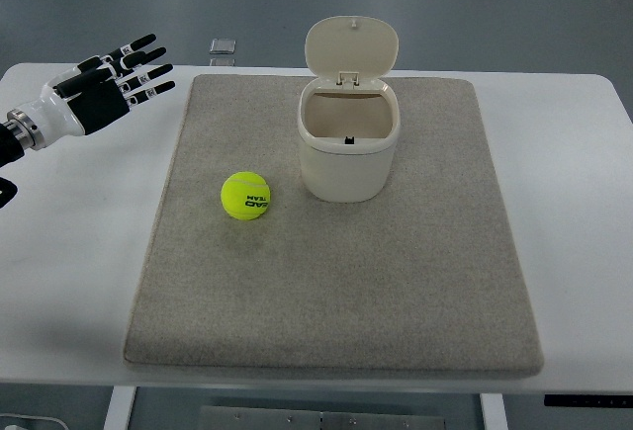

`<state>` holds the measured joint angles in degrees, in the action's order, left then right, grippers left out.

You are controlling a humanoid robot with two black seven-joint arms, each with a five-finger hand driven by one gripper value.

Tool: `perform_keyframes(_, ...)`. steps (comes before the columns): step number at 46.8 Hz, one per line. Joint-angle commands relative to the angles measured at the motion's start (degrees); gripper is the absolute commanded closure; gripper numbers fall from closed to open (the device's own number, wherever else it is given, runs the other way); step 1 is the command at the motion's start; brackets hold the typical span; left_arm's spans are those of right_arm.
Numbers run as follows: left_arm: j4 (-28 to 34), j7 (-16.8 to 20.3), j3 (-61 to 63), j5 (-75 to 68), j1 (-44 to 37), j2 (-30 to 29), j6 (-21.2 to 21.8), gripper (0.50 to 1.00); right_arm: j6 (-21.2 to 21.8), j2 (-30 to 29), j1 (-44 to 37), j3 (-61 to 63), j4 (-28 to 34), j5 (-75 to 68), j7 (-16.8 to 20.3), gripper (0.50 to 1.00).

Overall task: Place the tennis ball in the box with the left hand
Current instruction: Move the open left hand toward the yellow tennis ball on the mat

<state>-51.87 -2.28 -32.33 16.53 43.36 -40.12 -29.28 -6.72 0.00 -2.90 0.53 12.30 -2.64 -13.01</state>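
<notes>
I need to close my left gripper around the middle of the tennis ball (244, 196), with fingers over the ball's far side and the thumb at its near side.
A yellow-green tennis ball (245, 196) lies on the grey mat (396, 292), left of centre. A cream box (348, 149) with its lid flipped open stands upright on the mat, just right of the ball. My left hand (117, 80) hovers over the white table at the upper left, well away from the ball. Its fingers are stretched out and spread, holding nothing. The right hand does not show.
The white table (69, 252) extends beyond the mat on all sides. A small clear object (223, 47) lies at the table's far edge, behind the mat.
</notes>
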Motion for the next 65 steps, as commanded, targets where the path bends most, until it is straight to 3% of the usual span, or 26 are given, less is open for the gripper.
perform_keyframes(1, 0.01, 0.0, 0.08, 0.0, -0.12, 0.04, -0.08, 0.504, -0.05, 0.0, 0.0, 0.0, 0.0, 0.0, 0.0, 0.562)
perform_keyframes(18, 0.02, 0.0, 0.69, -2.37, 0.59, 0.13, 1.24, 0.506, -0.05, 0.0, 0.0, 0.0, 0.0, 0.0, 0.0, 0.562)
perform_keyframes(28, -0.42, 0.87, 0.16, -2.82, 0.5, 0.04, -0.51, 0.504, -0.05, 0.0, 0.0, 0.0, 0.0, 0.0, 0.0, 0.562)
perform_keyframes(36, 0.19, 6.93, -0.01, -9.04, 0.15, -0.66, -3.68, 0.504, -0.05, 0.0, 0.0, 0.0, 0.0, 0.0, 0.0, 0.562)
perform_keyframes(51, -0.42, 16.43, -2.3, -42.44, 0.06, -1.37, -3.5, 0.506, 0.04, 0.0, 0.0, 0.0, 0.0, 0.0, 0.0, 0.562)
perform_keyframes(56, -0.6, 18.1, -2.3, -52.01, 0.06, -1.81, -3.42, 0.506, 0.04, 0.0, 0.0, 0.0, 0.0, 0.0, 0.0, 0.562)
perform_keyframes(65, -5.95, 23.72, -2.47, -68.02, 0.06, -3.56, -2.01, 0.506, 0.04, 0.0, 0.0, 0.0, 0.0, 0.0, 0.0, 0.562)
